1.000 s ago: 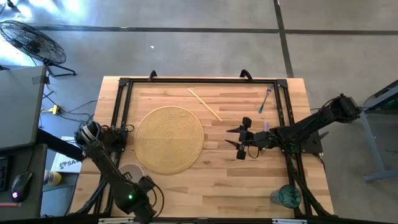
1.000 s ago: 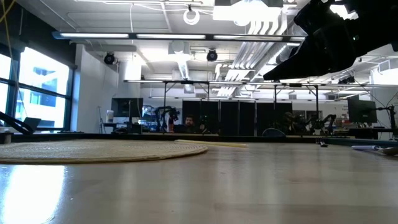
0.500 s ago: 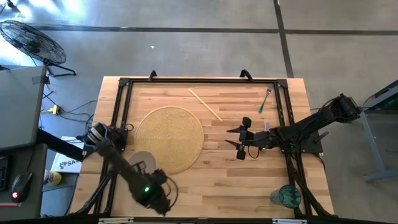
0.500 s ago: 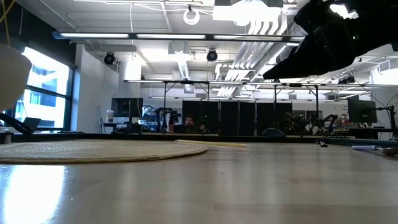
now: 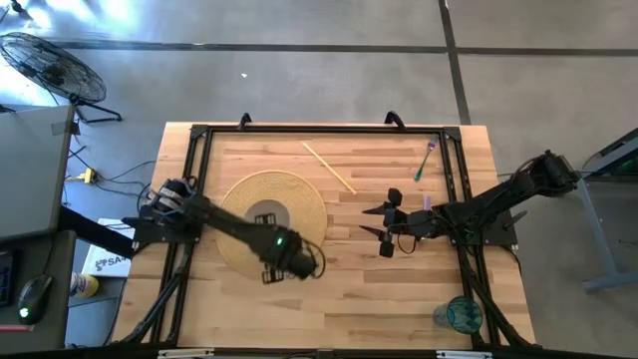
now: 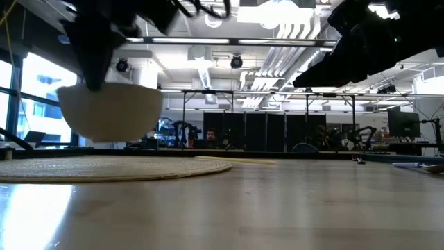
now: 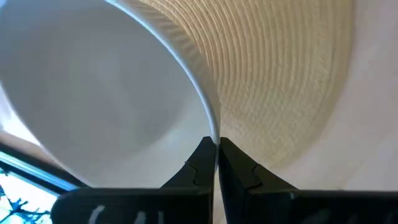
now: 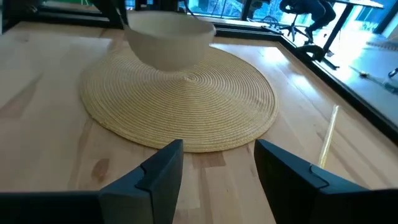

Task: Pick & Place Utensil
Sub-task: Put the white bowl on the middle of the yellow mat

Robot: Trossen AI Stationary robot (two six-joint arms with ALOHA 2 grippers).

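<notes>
The robot's left gripper needs to release the white bowl near the middle of the round woven placemat (image 5: 282,215). The bowl now hangs clear above the mat.
A white bowl (image 5: 264,213) hangs above the round woven placemat (image 5: 299,199), clear of it in the low view (image 6: 111,111). My left gripper (image 7: 216,149) is shut on the bowl's rim. My right gripper (image 8: 217,163) stands open right of the mat (image 5: 379,225), above the table, with nothing between its fingers. A wooden stick (image 5: 329,167) lies flat on the table beyond the mat. A small teal-handled utensil (image 5: 426,160) lies near the far right corner. My left gripper pinches the bowl's thin rim (image 7: 213,127) between its two fingers, one inside the bowl and one outside. The fingers come from above, pointing steeply down. The bowl hangs upright, mouth up, lifted clear above the placemat (image 6: 139,167).
A black frame (image 5: 199,150) runs around the wooden table top. A teal glass (image 5: 459,315) stands at the near right corner. Bare wood lies between the mat and the table's near edge (image 5: 339,299).
My left gripper has swung from the table's near left corner toward the right and far side, rolling as it went. It carries the bowl, which has come from beside the mat to hang over it. My right gripper has kept still.
</notes>
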